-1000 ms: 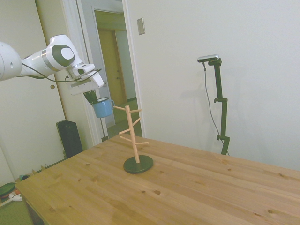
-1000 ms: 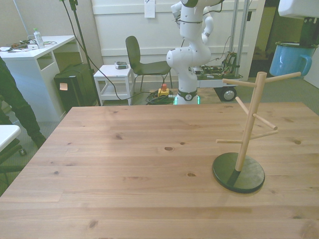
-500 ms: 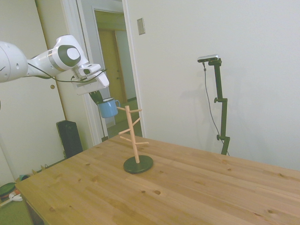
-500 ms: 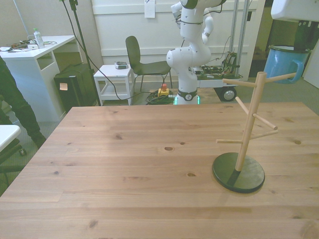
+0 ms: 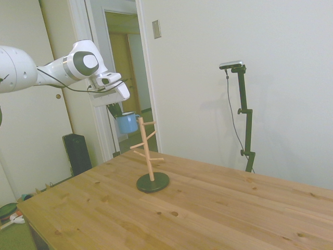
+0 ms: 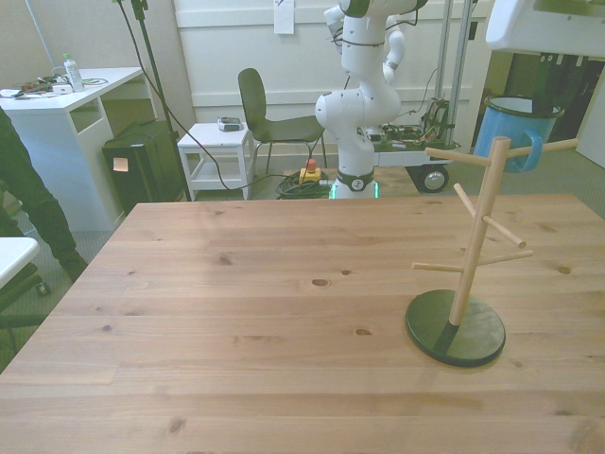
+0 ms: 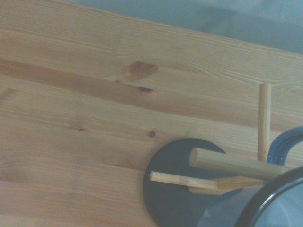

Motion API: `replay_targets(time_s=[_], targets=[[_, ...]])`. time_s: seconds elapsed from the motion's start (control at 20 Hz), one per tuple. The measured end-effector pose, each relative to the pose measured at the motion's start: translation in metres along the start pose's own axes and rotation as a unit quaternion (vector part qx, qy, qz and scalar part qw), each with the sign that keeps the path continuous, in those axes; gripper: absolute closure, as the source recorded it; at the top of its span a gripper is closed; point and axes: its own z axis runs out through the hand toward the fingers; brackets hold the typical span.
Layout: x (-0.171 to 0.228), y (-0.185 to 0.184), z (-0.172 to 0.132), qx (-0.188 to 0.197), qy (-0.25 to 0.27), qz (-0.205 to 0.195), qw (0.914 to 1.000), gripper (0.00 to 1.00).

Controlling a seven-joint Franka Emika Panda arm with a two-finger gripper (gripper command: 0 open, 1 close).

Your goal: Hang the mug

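Observation:
The robot's gripper needs to let go of the mug with its handle hanging on the uppermost peg of the wooden stand (image 5: 138, 130) (image 7: 234, 163).
The mug (image 6: 501, 133), light blue with a dark-edged rim, hangs in the air at the top of the wooden peg stand (image 6: 470, 248). My gripper (image 6: 540, 87) is shut on its rim from above. In the front view the mug's handle (image 6: 531, 151) overlaps the upper peg on the right (image 6: 553, 148), and the peg looks to pass through the loop. The side view shows the mug (image 5: 126, 123) just left of the stand's post (image 5: 146, 149), under the gripper (image 5: 115, 110). The wrist view shows the stand's dark base (image 7: 182, 189), its pegs and part of the mug's rim (image 7: 267, 197).
The stand's round dark base (image 6: 455, 327) sits on the wooden table (image 6: 246, 312) toward the front view's right. Lower pegs stick out both ways. A person's dark trouser leg (image 6: 21, 180) shows at the front view's left edge, off the table.
The gripper has carried the mug down and toward the stand's post, to the front view's left. The handle, which hung free of the stand, is now at the upper peg.

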Motion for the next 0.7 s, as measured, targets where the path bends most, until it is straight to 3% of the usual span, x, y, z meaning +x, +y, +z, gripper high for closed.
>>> replay_targets(time_s=[0.7], targets=[[-0.008, 0.019, 0.0, 0.0, 0.006, 0.003, 1.0, 1.0]])
